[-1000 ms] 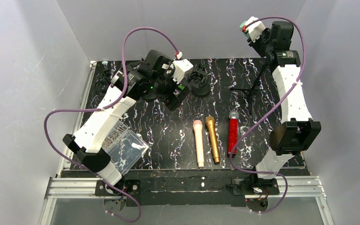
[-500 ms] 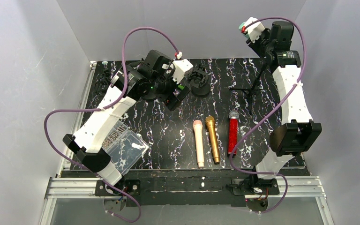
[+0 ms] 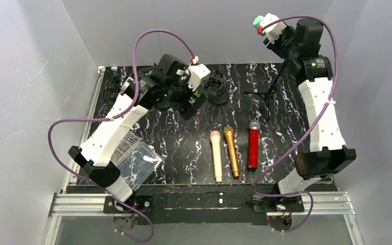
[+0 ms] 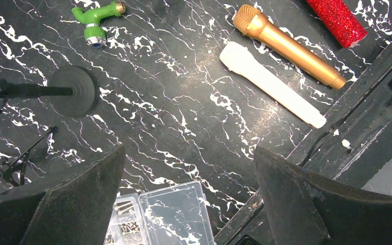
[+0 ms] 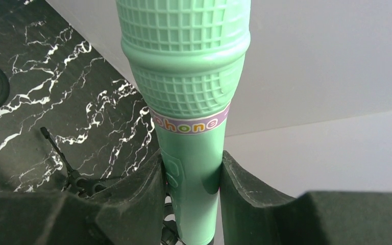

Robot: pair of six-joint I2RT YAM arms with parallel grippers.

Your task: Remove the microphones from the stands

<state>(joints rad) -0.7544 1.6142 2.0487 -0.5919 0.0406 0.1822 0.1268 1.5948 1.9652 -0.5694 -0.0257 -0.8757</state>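
I need to move my left gripper to the pole (image 3: 279, 76) just above the legs of the black tripod stand and close it there, to steady it for taking the microphone off.
My right gripper (image 3: 274, 33) is raised at the back right, shut on the handle of a mint-green microphone (image 3: 258, 21). In the right wrist view the microphone (image 5: 186, 76) stands upright between the two fingers of the right gripper (image 5: 191, 166). The black tripod stand (image 3: 271, 88) rises from the table toward that gripper, and its legs (image 5: 74, 176) show below the microphone. I cannot tell whether the microphone still sits in the stand's clip. My left gripper (image 3: 191, 104) hovers open over the table's middle, and in its own view the left gripper (image 4: 189, 161) holds nothing.
A pink microphone (image 3: 216, 155), a gold one (image 3: 231, 152) and a red one (image 3: 253, 148) lie side by side on the black marbled table (image 3: 184, 143). A clear box of screws (image 3: 135, 161) sits front left. A round-based holder (image 3: 217, 88) stands at the back, with a green tap (image 4: 96, 20) near it.
The right arm has risen, carrying the green microphone up and to the left. The stand's legs have shifted slightly left. The left arm has not moved.
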